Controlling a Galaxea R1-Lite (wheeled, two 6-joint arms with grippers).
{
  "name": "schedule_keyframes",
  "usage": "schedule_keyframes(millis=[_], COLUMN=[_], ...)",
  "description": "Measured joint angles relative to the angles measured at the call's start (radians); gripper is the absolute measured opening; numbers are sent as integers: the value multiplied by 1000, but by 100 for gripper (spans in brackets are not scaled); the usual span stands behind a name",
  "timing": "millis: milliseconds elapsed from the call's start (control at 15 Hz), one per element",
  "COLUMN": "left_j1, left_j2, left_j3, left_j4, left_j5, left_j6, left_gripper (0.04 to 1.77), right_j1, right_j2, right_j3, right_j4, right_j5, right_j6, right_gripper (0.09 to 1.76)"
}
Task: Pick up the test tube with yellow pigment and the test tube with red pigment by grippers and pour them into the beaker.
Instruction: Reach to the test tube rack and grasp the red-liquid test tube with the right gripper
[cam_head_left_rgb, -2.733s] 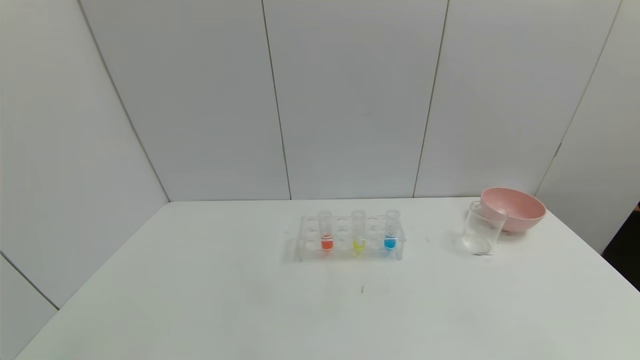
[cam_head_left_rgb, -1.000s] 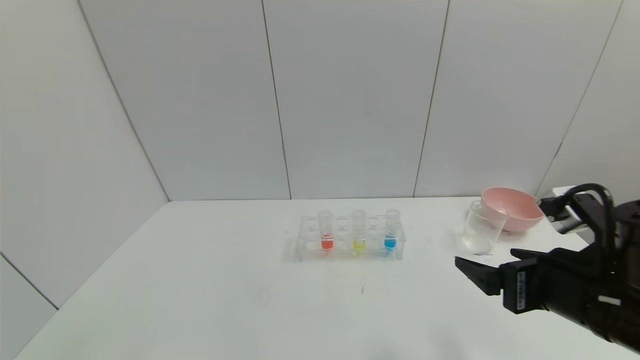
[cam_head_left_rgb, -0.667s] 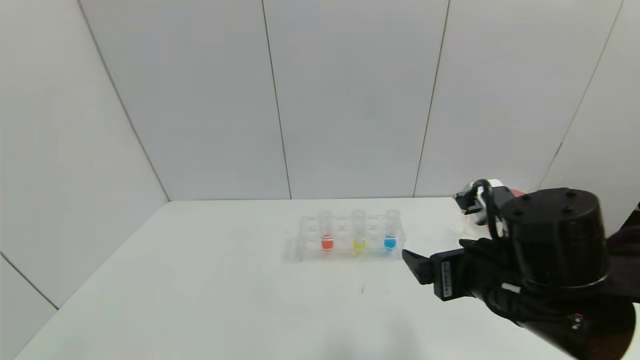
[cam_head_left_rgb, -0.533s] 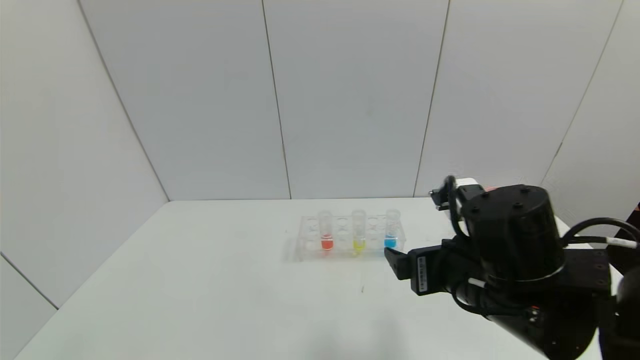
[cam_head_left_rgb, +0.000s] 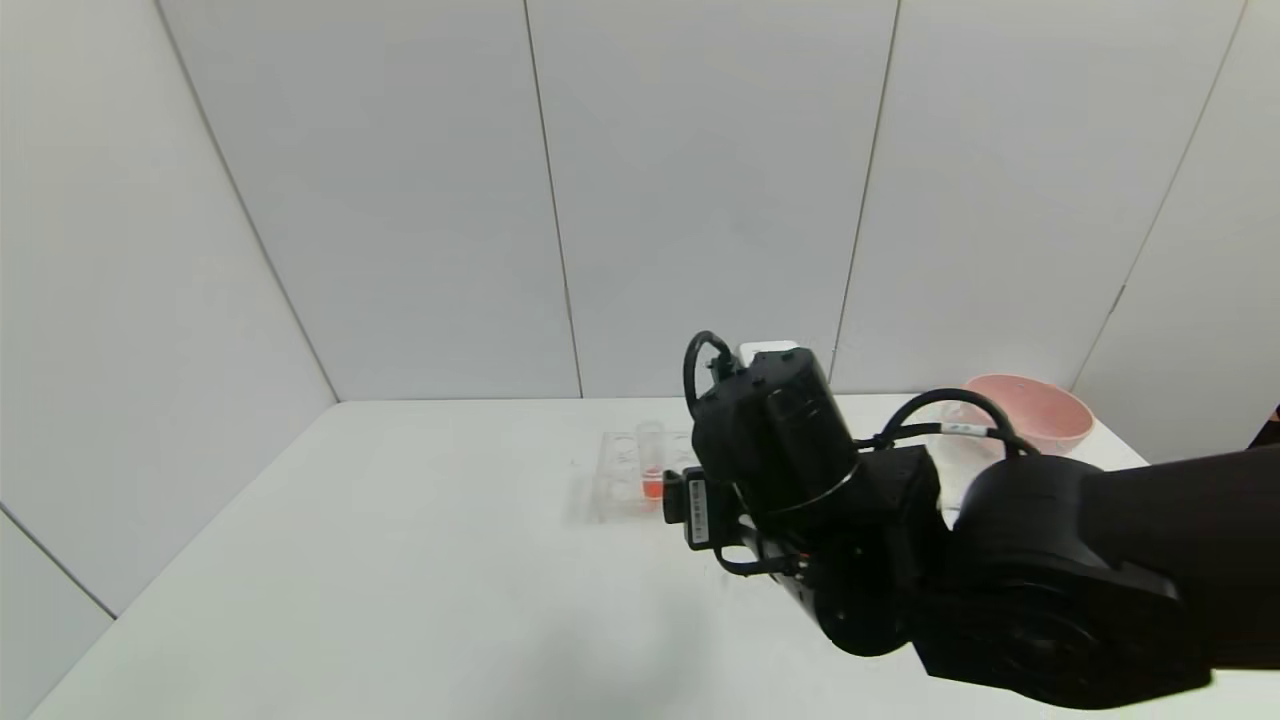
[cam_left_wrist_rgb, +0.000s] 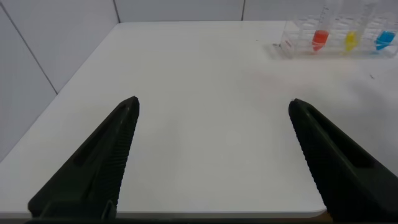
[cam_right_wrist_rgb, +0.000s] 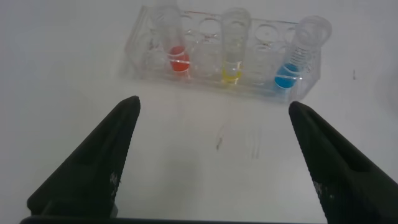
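The upper part (cam_head_left_rgb: 650, 440) (cam_right_wrist_rgb: 166, 18) of the test tube with red pigment, just below its rim, will be gripped by my right gripper.
A clear rack (cam_right_wrist_rgb: 146, 37) holds three tubes in a row. The test tube with red pigment (cam_right_wrist_rgb: 175, 50) is at one end, the test tube with yellow pigment (cam_right_wrist_rgb: 234, 59) in the middle, and a blue tube (cam_right_wrist_rgb: 295, 62) at the other end. My right gripper (cam_right_wrist_rgb: 214, 106) is open and empty, just in front of the rack and above the table. In the head view the right gripper (cam_head_left_rgb: 692, 508) and its arm hide the yellow and blue tubes; the red tube (cam_head_left_rgb: 652, 472) shows. The beaker (cam_head_left_rgb: 955, 448) is mostly hidden behind the arm. My left gripper (cam_left_wrist_rgb: 214, 106) is open and empty, held well above the table.
A pink bowl (cam_head_left_rgb: 1035, 408) stands at the back right, behind the beaker. The rack also shows far off in the left wrist view (cam_left_wrist_rgb: 292, 43). The white table (cam_head_left_rgb: 400, 560) is bare to the rack's left and front. Grey wall panels close off the back.
My right arm came in from the right and swept left across the table to the front of the rack. It now covers the yellow and blue tubes and most of the beaker.
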Motion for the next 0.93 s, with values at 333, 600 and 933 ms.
schedule_keyframes(millis=[333, 600, 933], left_j1=[0, 0, 0], left_j2=[0, 0, 0], left_j3=[0, 0, 0], left_j4=[0, 0, 0], left_j5=[0, 0, 0], left_j6=[0, 0, 0], left_gripper=[172, 172, 172], right_j1=[27, 30, 21], right_j2=[159, 258, 360], right_j3=[-193, -342, -522], right_j4=[57, 88, 164], right_j5=[-33, -39, -47], right_j6=[-6, -33, -34], right_gripper=[171, 171, 171])
